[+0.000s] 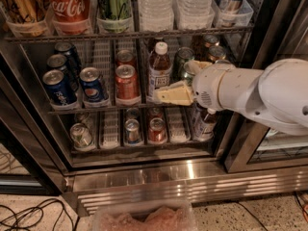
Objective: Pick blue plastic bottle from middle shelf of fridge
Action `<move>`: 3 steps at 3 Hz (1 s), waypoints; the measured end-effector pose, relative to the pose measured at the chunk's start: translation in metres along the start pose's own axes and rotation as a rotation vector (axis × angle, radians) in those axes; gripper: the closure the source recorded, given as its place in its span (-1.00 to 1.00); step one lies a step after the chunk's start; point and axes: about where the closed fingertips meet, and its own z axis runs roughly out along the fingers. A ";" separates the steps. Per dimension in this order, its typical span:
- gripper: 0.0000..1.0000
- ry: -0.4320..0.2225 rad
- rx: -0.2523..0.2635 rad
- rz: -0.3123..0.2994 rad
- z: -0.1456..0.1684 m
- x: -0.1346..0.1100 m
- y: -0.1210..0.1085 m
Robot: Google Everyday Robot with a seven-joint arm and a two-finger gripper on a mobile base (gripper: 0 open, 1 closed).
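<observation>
My gripper is going to close on the white label (159, 77) around the middle of the dark brown plastic bottle, just above the bottle's lower half.
The dark brown plastic bottle (159, 66) stands upright on the middle shelf (96, 110) of the fridge (144, 177), in a lane right of the red cans. It holds brown drink and has a white cap and a white label. My gripper (169, 96), cream-coloured on a white arm (250, 93), reaches in from the right. It sits in front of the bottle's lower half and covers part of the label. I cannot tell whether it touches the bottle.
Pepsi cans (58, 87) and red cans (126, 82) stand left of the bottle, green cans (183, 57) to its right. Cans and clear bottles (155, 4) fill bins on the rack above. Cans (132, 130) and a bottle (204, 124) are on the lower shelf. A door frame (240, 143) stands at right. Cables (29, 215) lie on the floor.
</observation>
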 end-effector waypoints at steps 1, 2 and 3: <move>-0.64 -0.019 -0.026 0.000 0.016 -0.002 0.002; -0.64 -0.043 -0.053 -0.010 0.035 -0.006 0.002; -0.66 -0.062 -0.081 -0.036 0.054 -0.012 -0.001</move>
